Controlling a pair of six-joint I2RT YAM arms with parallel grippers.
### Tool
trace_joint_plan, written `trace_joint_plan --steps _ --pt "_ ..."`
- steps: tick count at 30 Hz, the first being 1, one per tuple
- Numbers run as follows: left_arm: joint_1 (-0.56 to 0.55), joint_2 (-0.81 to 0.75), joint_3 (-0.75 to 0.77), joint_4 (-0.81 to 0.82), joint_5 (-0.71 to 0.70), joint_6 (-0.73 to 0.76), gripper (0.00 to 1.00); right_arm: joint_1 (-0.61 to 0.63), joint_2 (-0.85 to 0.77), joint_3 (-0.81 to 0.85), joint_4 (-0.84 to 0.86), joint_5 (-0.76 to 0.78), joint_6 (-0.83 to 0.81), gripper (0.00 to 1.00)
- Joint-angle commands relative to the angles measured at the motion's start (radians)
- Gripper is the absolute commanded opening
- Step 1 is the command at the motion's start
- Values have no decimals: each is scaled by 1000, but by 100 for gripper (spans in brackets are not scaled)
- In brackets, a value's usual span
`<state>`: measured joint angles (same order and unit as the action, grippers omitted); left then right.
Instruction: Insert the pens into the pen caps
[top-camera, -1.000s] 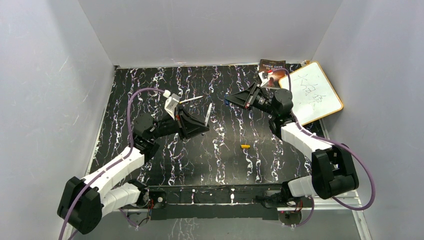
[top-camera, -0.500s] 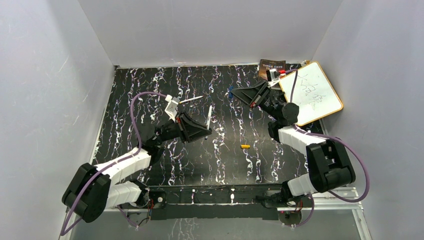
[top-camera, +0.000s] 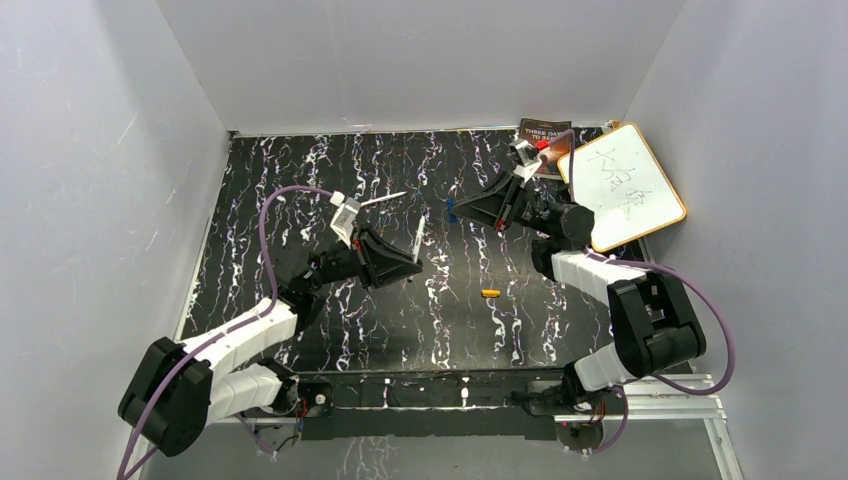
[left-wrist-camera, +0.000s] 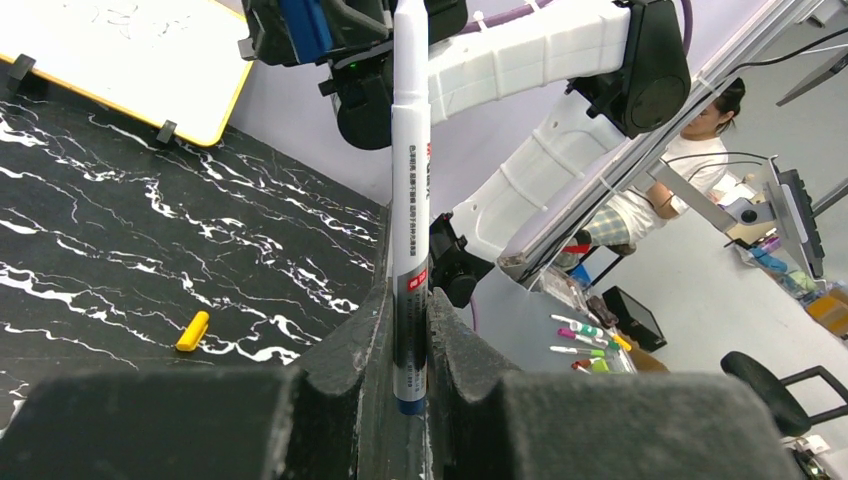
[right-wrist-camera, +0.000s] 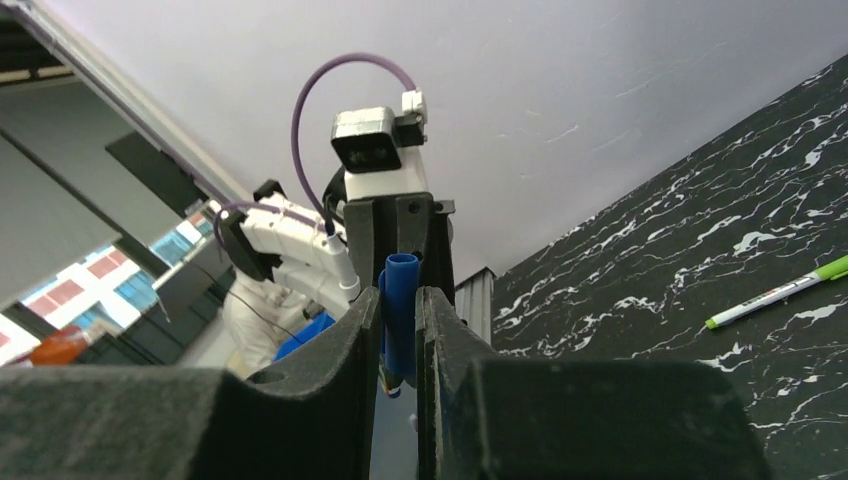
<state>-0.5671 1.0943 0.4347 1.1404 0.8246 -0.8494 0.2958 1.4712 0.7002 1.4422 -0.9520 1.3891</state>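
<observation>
The blue pen cap, now held apart from the pen, will lie between my left gripper and the yellow pen cap (top-camera: 438, 275) after my right gripper releases it.
My left gripper (top-camera: 408, 262) is shut on a white pen (top-camera: 418, 238) whose blue end (left-wrist-camera: 410, 404) sits low between the fingers (left-wrist-camera: 352, 345); the pen (left-wrist-camera: 410, 170) stands up out of them. Shut on a blue pen cap (right-wrist-camera: 400, 295), my right gripper (top-camera: 462, 210) hangs a short way right of the pen's upper tip. That cap (top-camera: 452, 212) points towards the left gripper, apart from the pen. A second pen (top-camera: 386, 199), green-ended (right-wrist-camera: 776, 291), lies on the table behind the left gripper. A yellow pen cap (top-camera: 490, 293) lies near the table's middle (left-wrist-camera: 192, 331).
A whiteboard (top-camera: 625, 186) with an orange frame leans at the back right corner, a dark book (top-camera: 543, 134) beside it. Grey walls close in the black marbled table (top-camera: 300, 170) on three sides.
The right gripper has swung down and slightly left with the blue cap, closer to the pen's tip. The left gripper has edged forward and right, still holding its pen.
</observation>
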Motion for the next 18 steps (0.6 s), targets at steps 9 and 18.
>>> trace_joint_plan --steps 9,18 --pt "-5 -21 56 -19 39 50 0 17 -80 5 326 -68 -216 0" --pt "-5 22 41 102 42 -31 0 53 -35 126 264 105 -205 0"
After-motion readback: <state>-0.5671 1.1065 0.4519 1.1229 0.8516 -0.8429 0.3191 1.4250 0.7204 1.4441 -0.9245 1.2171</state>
